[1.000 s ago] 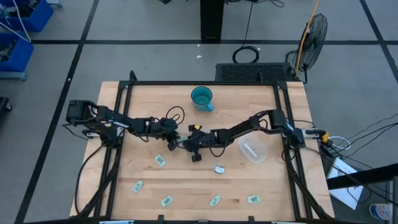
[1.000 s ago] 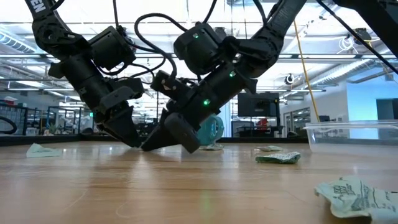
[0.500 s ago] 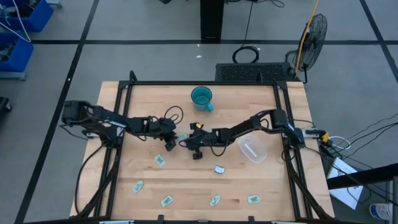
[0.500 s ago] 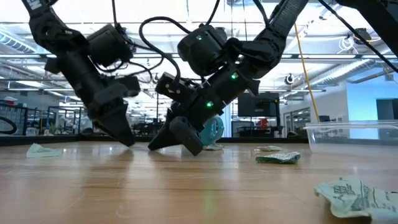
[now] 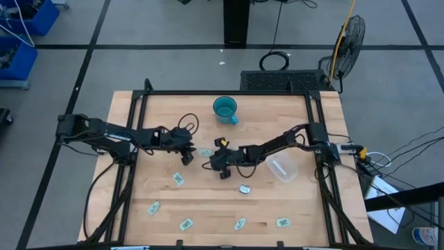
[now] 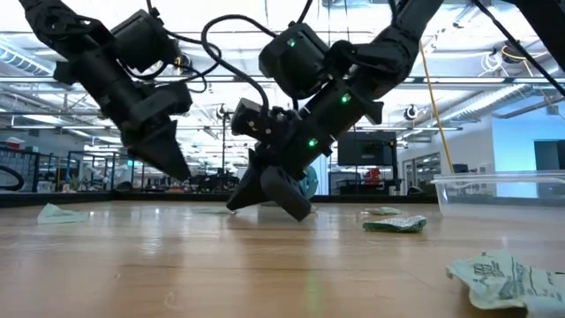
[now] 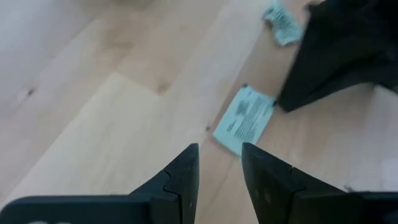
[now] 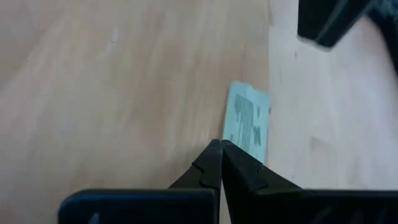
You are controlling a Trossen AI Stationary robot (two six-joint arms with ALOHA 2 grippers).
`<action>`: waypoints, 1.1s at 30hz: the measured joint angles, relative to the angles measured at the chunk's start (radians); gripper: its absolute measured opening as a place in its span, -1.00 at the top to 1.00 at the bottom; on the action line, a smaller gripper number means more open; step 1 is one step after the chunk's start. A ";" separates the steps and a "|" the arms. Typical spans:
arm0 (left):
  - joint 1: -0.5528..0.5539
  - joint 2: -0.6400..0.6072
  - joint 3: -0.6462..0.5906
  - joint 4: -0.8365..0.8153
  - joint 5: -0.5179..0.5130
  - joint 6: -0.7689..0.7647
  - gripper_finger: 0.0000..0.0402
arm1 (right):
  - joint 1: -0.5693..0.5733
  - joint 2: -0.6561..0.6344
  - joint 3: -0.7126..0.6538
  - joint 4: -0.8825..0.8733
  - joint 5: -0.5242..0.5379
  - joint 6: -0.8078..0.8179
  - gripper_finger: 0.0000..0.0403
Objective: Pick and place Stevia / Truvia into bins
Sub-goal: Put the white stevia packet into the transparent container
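My right gripper's fingers are closed next to the long edge of the flat sachet. Next, I open them and pinch the sachet's near end (image 8: 249, 149) before I lift it.
Several pale green and white sachets lie flat on the wooden table. One sachet (image 5: 205, 152) lies between my two grippers, and it also shows in the left wrist view as sachet (image 7: 245, 120) and in the right wrist view as sachet (image 8: 249, 121). My left gripper (image 5: 186, 157) (image 7: 219, 152) hangs narrowly open just left of it, above the board (image 6: 179, 172). My right gripper (image 5: 209, 163) (image 8: 221, 146) is shut and slants down to the table (image 6: 235, 205) at the sachet's edge. The clear tub (image 5: 282, 167) (image 6: 499, 190) stands near the table's right edge. My right gripper's shut fingertips (image 8: 214, 155) come slanting down from the table's right and end at one long edge of the sachet (image 8: 231, 127), which lies flat on the table. Whether they touch it, I cannot tell.
A teal mug (image 5: 225, 109) stands near the far edge. Other sachets lie toward the near edge (image 5: 179, 179) (image 5: 153, 207) (image 5: 185, 224) (image 5: 239, 223) (image 5: 282, 222), and a crumpled sachet (image 5: 245, 188) lies near the tub. Black frame rails (image 5: 132, 139) border the table.
My left gripper has drawn back toward the table's left edge and risen off the board. My right gripper has shifted a little toward the right, its tips staying low at the table. The sachet between them now lies uncovered.
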 joint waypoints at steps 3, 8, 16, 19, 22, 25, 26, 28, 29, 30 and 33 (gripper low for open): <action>0.000 0.000 0.000 -0.031 -0.019 -0.004 0.37 | 0.032 -0.018 -0.001 -0.007 0.069 -0.055 1.00; 0.000 0.000 0.000 -0.051 -0.029 -0.006 0.37 | 0.064 -0.080 -0.003 -0.076 0.139 -0.085 1.00; 0.000 0.000 0.002 -0.021 -0.041 -0.008 0.37 | 0.000 -0.052 -0.002 -0.078 0.033 -0.056 0.81; 0.000 0.000 0.002 -0.019 -0.048 -0.011 0.37 | -0.025 -0.031 0.000 -0.030 -0.037 -0.049 0.60; 0.000 0.000 0.002 -0.017 -0.048 -0.011 0.37 | -0.045 -0.009 -0.001 0.044 -0.048 0.002 0.39; 0.000 0.000 0.002 -0.018 -0.048 -0.022 0.37 | -0.066 0.001 0.000 0.085 -0.054 0.071 0.19; 0.000 0.000 0.002 -0.019 -0.048 -0.023 0.37 | -0.074 0.001 0.000 0.085 -0.071 0.082 0.13; 0.000 -0.001 0.002 -0.024 -0.048 -0.021 0.37 | -0.088 0.000 0.000 0.076 -0.101 0.111 0.04; 0.000 -0.001 0.002 -0.024 -0.048 -0.018 0.37 | -0.095 0.000 0.000 0.074 -0.117 0.135 0.01; 0.000 -0.001 0.002 -0.024 -0.048 -0.015 0.37 | -0.103 -0.001 0.000 0.073 -0.139 0.162 -0.02; 0.000 -0.001 0.002 -0.025 -0.048 -0.005 0.37 | -0.136 0.001 0.001 0.059 -0.255 0.270 -0.04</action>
